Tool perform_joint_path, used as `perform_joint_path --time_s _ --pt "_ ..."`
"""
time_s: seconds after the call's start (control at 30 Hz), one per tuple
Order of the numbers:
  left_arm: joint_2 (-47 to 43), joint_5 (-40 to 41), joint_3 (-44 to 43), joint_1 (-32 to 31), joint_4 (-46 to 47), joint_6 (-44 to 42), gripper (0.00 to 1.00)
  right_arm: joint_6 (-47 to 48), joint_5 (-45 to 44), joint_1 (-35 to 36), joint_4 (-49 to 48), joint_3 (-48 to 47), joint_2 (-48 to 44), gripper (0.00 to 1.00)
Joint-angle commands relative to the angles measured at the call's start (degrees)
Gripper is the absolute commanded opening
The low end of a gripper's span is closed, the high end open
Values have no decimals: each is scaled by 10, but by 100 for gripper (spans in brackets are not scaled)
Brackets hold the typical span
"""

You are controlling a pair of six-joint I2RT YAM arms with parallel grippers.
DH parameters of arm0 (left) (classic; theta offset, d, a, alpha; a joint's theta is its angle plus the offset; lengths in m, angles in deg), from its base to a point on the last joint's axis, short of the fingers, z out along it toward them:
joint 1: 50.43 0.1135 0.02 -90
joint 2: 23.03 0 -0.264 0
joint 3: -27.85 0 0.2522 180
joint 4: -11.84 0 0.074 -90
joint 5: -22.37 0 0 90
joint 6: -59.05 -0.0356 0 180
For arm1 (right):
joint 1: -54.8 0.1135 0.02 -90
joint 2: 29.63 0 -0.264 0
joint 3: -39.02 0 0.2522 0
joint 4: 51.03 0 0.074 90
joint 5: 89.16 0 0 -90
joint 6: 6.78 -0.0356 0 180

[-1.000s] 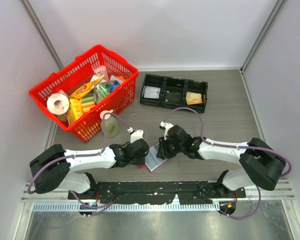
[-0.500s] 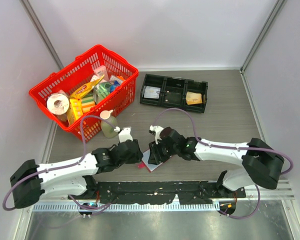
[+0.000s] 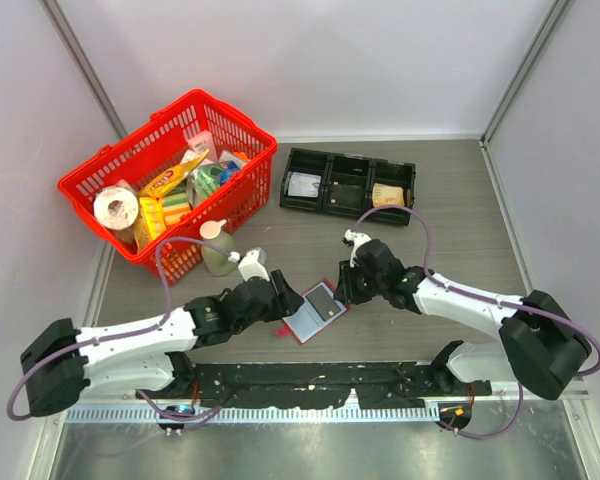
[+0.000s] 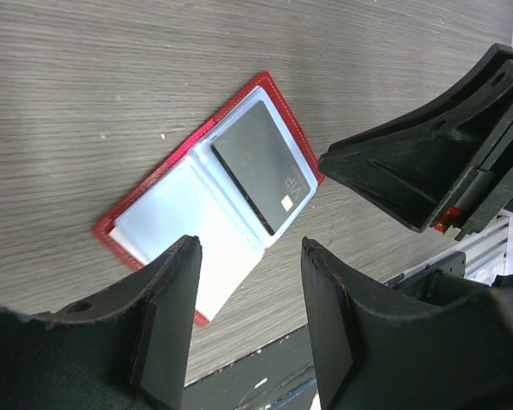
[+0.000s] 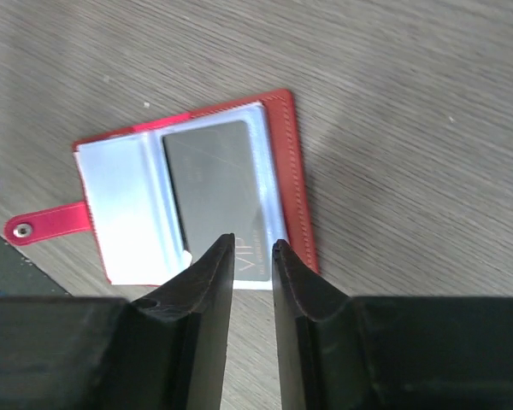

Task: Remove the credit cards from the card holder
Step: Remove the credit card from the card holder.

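The grey credit card's long edge [image 3: 317, 311] [image 4: 251, 205], the one next to the card holder's fold, should be where my left gripper goes and closes.
The dark red card holder [image 3: 305, 323] lies open on the table between my grippers, its pale clear sleeves facing up. A grey credit card [image 3: 323, 301] sits in its right sleeve. In the left wrist view the holder [image 4: 167, 218] and card [image 4: 261, 166] lie ahead of my left gripper [image 4: 250, 248], which is half open and empty at the holder's left edge. In the right wrist view my right gripper [image 5: 253, 248] hovers over the card's [image 5: 214, 175] near end, jaws a narrow gap apart, holding nothing. The holder's [image 5: 288, 171] snap tab [image 5: 47, 224] sticks out on the left.
A red basket [image 3: 242, 185] of groceries stands at the back left, with a pump bottle [image 3: 218, 252] in front of it. A black three-compartment tray [image 3: 348, 205] stands at the back, a tan paper wad [image 3: 387, 196] in its right compartment. My right gripper's body [image 4: 427, 162] shows beside the holder.
My right gripper has drawn back slightly to the right, still over the holder's edge. The holder now lies open with the grey card showing. My left gripper has risen up from the holder's left side.
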Motion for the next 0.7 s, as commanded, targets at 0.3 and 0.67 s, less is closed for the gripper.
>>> perform_joint_path --time_s 0.3,0.67 --pt "160 -29 36 -9 240 109 51 3 42 -19 -66 30 31 21" --pt "221 -49 53 -10 299 143 46 -14 91 -19 -102 51 56 16"
